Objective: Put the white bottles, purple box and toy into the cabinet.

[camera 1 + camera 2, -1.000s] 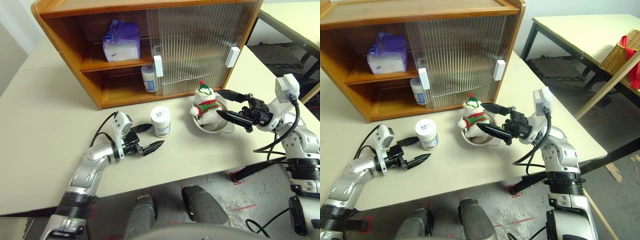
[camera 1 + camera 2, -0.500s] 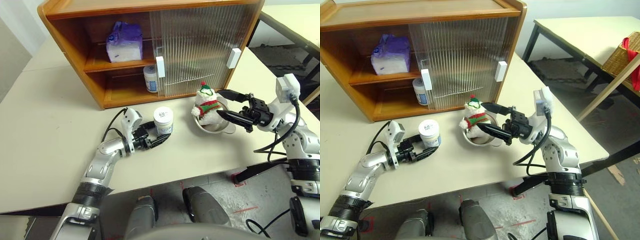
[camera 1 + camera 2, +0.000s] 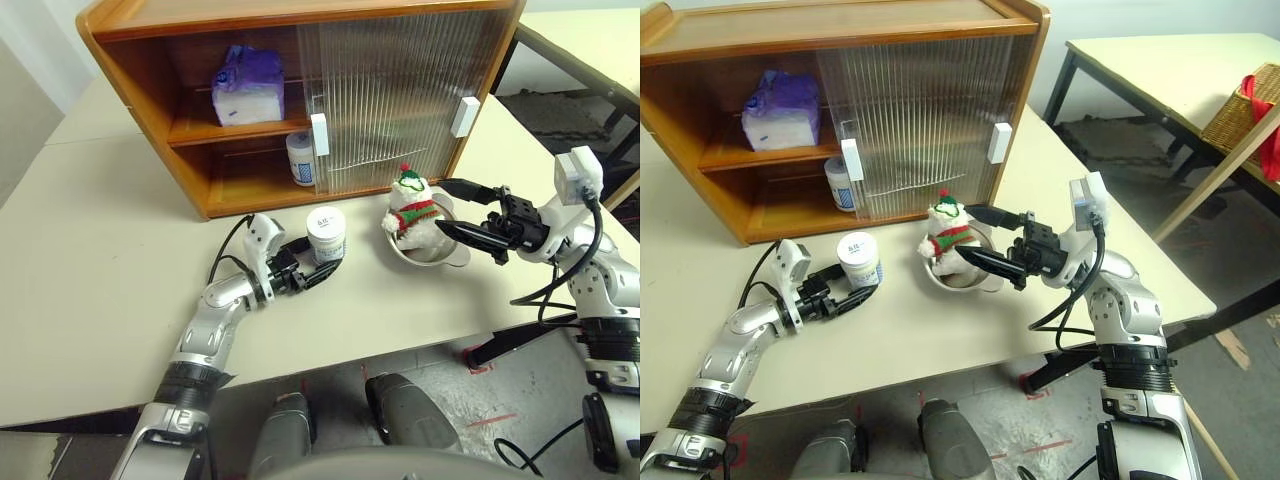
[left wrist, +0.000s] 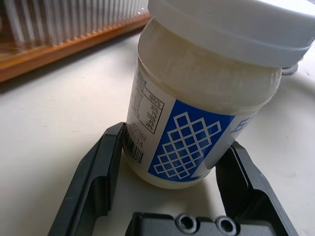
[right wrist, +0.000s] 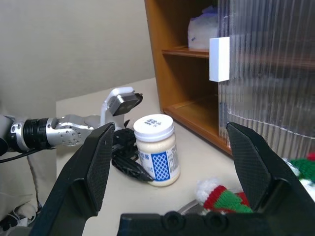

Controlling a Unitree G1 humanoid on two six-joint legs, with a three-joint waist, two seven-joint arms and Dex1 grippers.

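Observation:
The robot's left gripper will set the white bottle down on the cabinet's lower shelf [image 3: 262, 187] next to the second white bottle.
One white bottle [image 3: 326, 236] stands on the table in front of the cabinet [image 3: 190, 165]. My left gripper [image 3: 318, 258] is shut on the bottle, one finger pressed to each side of its lower body [image 4: 187, 147]. A second white bottle [image 3: 299, 157] stands on the cabinet's lower shelf by the door edge. The purple box [image 3: 246, 85] lies on the upper shelf. The toy [image 3: 410, 208], a snowman, sits in a steel bowl [image 3: 440, 250]. My right gripper [image 3: 440, 204] hovers open just right of the toy, pointing at it.
The cabinet's left half is open; its ribbed sliding doors [image 3: 400, 90] cover the right half. The table's front edge [image 3: 400, 345] runs close below both arms. A second table [image 3: 1160, 70] and a wicker basket [image 3: 1240, 105] stand off to the right.
My left gripper moved forward and right to the bottle on the table and closed around it. The right arm has stayed still.

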